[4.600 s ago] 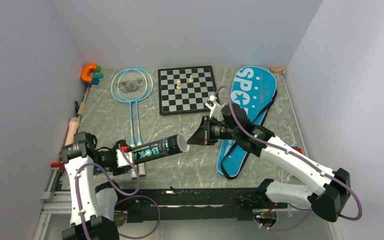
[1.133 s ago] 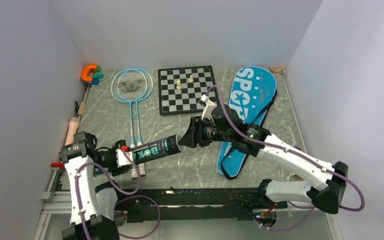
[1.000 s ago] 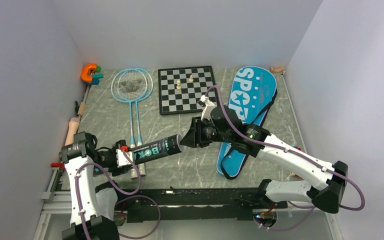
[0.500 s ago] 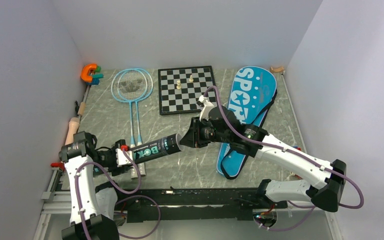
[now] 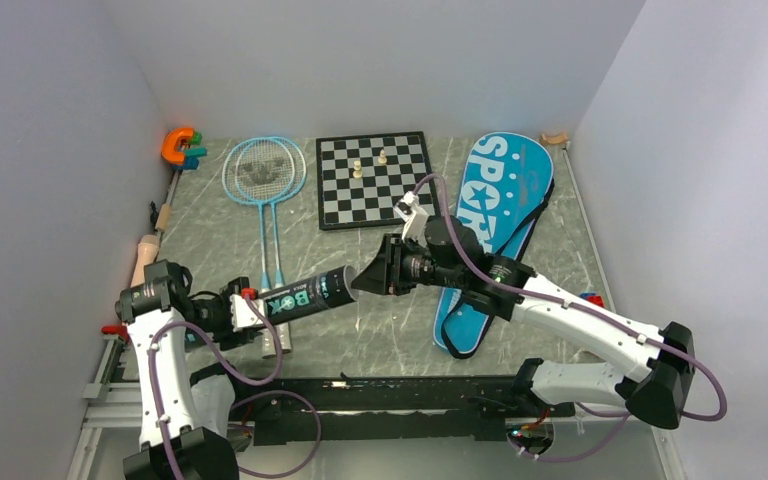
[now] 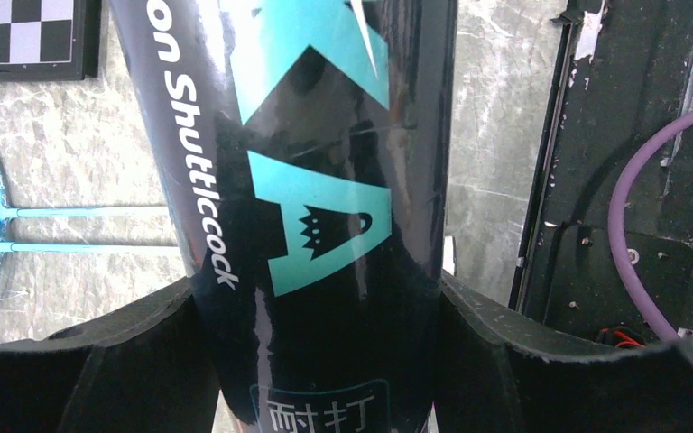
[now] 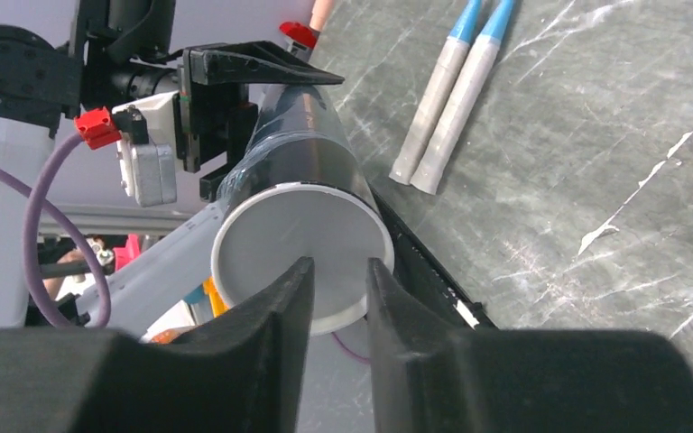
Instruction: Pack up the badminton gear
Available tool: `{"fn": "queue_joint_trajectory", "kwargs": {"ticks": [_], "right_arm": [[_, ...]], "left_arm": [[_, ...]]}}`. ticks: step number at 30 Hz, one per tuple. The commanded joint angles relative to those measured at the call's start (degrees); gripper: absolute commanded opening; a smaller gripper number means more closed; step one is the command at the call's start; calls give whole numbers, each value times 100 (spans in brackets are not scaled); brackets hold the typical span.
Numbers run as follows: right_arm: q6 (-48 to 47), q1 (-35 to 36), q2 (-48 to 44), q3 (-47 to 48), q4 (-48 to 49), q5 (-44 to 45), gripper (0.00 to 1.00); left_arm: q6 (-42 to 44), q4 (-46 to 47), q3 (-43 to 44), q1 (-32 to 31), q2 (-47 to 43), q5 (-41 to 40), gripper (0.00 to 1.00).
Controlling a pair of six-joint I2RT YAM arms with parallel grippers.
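I need to use my left gripper to set down and let go of the black lettered tube on the table (image 5: pixel 205 288), between the racket handles and the nearby wall.
My left gripper (image 5: pixel 248 310) is shut on the black lettered tube (image 5: pixel 305 297), held tilted above the table's front left, its white-capped end raised; the tube fills the left wrist view (image 6: pixel 316 180) between the fingers of the left gripper (image 6: pixel 316 290). My right gripper (image 5: pixel 360 282) has its jaws nearly together and empty, their tips at the tube's white end cap (image 7: pixel 293 234), as the right wrist view shows of the right gripper (image 7: pixel 335 268). Two light-blue rackets (image 5: pixel 263 172) lie at the back left. The blue SPORT bag (image 5: pixel 500 195) lies to the right. No shuttlecocks are visible.
A chessboard (image 5: pixel 373 178) with two pale pieces lies at the back centre. An orange C-shaped toy (image 5: pixel 175 145) sits in the back left corner. The racket handles (image 7: pixel 442 108) lie on the table under the tube. Walls close in on three sides.
The tube and my left gripper have shifted slightly left. My right gripper has followed it left and stays at the white cap.
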Motion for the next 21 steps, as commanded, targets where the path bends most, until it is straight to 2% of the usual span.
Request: {"fn": "queue_joint_trajectory", "kwargs": {"ticks": [1, 3, 5, 8, 11, 13, 18, 21], "right_arm": [[-65, -62, -85, 294, -89, -123, 40], [-222, -373, -280, 548, -589, 72, 55], [-364, -844, -494, 829, -1112, 245, 69], [-595, -1631, -745, 1119, -1686, 251, 80], [-803, -2145, -878, 1229, -2318, 509, 86], [-844, -2389, -948, 1134, -2626, 770, 88], [-830, -3096, -1187, 425, -2968, 1141, 91], [-838, -3463, -1228, -27, -3087, 1544, 93]], "left_arm": [[-307, -193, 326, -92, -33, 1323, 8], [-903, 170, 370, -89, 60, 1306, 8], [-1905, 851, 401, -73, 153, 1200, 8], [-3512, 2137, 373, 18, 247, 730, 10], [-5102, 3566, 231, 93, 346, -299, 12], [-5814, 4170, 171, 150, 588, -1168, 13], [-6795, 4745, 269, 442, 1512, -2902, 13], [-7083, 4819, 196, 757, 1943, -3251, 15]]}}
